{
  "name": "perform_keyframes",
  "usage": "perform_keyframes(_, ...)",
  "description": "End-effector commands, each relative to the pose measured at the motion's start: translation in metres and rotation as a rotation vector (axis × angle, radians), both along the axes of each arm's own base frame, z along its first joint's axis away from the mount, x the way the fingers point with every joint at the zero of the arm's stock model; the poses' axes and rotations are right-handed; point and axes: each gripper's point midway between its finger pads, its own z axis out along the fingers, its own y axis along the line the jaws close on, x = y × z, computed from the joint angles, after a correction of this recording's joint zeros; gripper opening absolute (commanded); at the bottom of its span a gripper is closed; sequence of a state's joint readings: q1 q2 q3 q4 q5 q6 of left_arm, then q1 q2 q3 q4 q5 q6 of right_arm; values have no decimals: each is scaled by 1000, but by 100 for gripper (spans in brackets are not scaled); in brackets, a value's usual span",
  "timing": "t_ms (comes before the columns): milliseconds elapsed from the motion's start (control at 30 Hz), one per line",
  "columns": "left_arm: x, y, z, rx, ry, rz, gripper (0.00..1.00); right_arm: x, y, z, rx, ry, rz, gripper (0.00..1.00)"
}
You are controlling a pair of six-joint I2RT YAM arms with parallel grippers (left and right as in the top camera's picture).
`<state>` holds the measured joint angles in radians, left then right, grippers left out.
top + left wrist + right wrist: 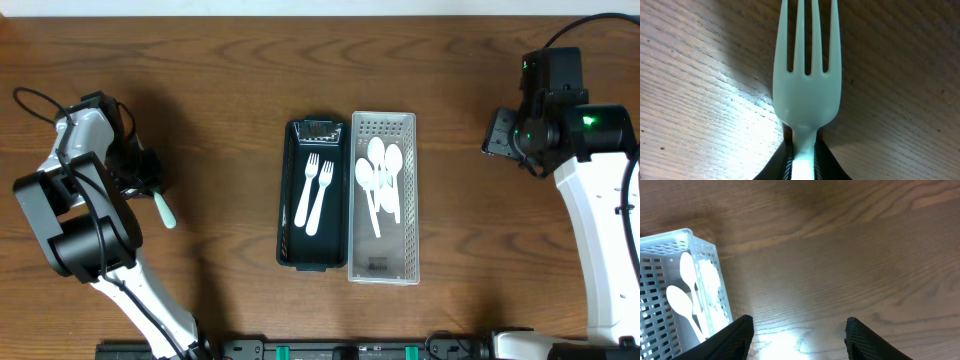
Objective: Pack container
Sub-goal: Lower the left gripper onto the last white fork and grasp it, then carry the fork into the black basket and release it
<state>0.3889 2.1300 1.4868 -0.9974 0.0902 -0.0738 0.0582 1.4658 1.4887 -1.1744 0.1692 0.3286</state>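
Note:
I should use my left gripper to set the pale plastic fork free between the white forks in the black tray (315, 188). The held fork is now just above the wood.
A black tray (287, 210) in the middle of the table holds two white forks (313, 192). Beside it on the right, a clear perforated tray (411, 230) holds several white spoons (380, 178); it also shows in the right wrist view (670, 247). My left gripper (148, 185) at the far left is shut on a pale green fork (163, 209). In the left wrist view the fork (806, 85) points away just above the wood, its handle pinched between the jaws (802, 165). My right gripper (497, 133) is open and empty over bare wood, right of the clear tray (797, 335).
Both arm bases stand at the table's near edge. Cables trail from the left arm (35, 100).

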Motion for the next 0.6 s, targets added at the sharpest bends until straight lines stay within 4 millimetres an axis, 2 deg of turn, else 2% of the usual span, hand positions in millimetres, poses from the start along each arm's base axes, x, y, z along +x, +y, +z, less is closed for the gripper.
perform_keyframes(0,-5,-4,0,13,17,-19,10,-1,-4,-2,-10,7,-3,63)
perform_keyframes(167,14,-14,52,67,-126,-64,6,-1,-4,-2,-10,7,-3,62)
perform_keyframes(300,22,-41,109,107,-264,-137,6,-1,-4,-2,-10,6,-3,63)
perform_keyframes(433,21,-92,169,125,-420,-246,6,1,-4,-1,-10,-1,-3,63)
perform_keyframes(567,13,-158,211,96,-562,-366,6,3,-4,0,-9,-9,-3,63)
